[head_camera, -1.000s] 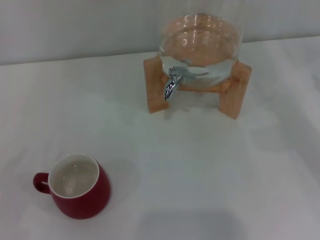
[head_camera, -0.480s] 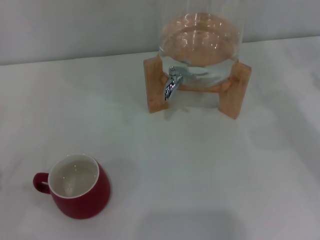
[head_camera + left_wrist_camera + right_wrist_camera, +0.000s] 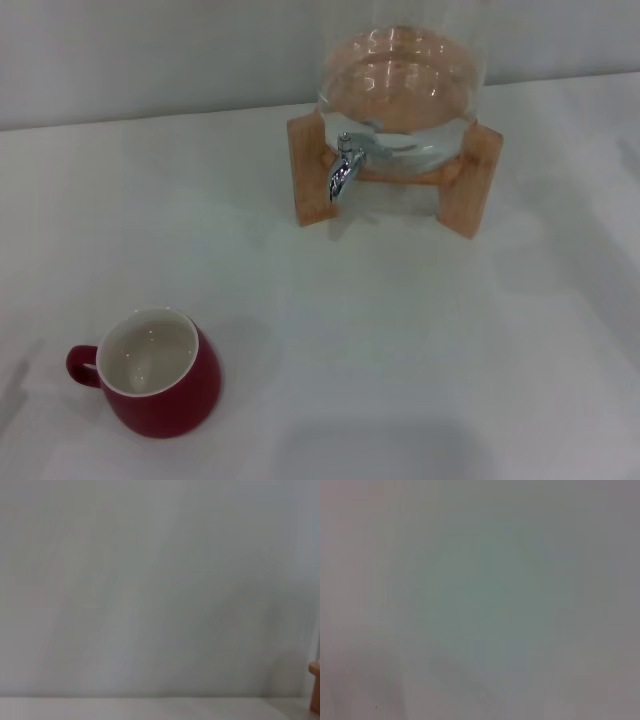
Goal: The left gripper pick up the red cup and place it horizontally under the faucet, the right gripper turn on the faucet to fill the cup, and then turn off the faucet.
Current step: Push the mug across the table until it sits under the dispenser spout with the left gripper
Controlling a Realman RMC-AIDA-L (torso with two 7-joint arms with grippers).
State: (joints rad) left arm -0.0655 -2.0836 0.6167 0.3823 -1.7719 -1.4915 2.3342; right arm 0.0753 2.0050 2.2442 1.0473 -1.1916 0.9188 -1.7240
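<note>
Next, my left gripper will go to the red cup's loop handle (image 3: pixel 80 366) and close there, leaving the cup's opening clear for the faucet's water.
The red cup (image 3: pixel 160 373) stands upright on the white table at the near left in the head view, white inside, its loop handle pointing left. The chrome faucet (image 3: pixel 345 165) points down from the front of a clear glass dispenser (image 3: pixel 400 90) that rests in a wooden stand (image 3: pixel 312 170) at the back centre. Nothing is under the spout. Neither gripper shows in any view. The left wrist view shows only a pale wall and a corner of the wooden stand (image 3: pixel 315 686). The right wrist view shows only a plain grey surface.
The white table (image 3: pixel 400 340) stretches between the cup and the stand. A pale wall runs behind the dispenser. A faint shadow lies on the table at the far left edge beside the cup.
The cup, faucet and dispenser have not moved. A faint shadow has appeared on the table at the left edge near the cup.
</note>
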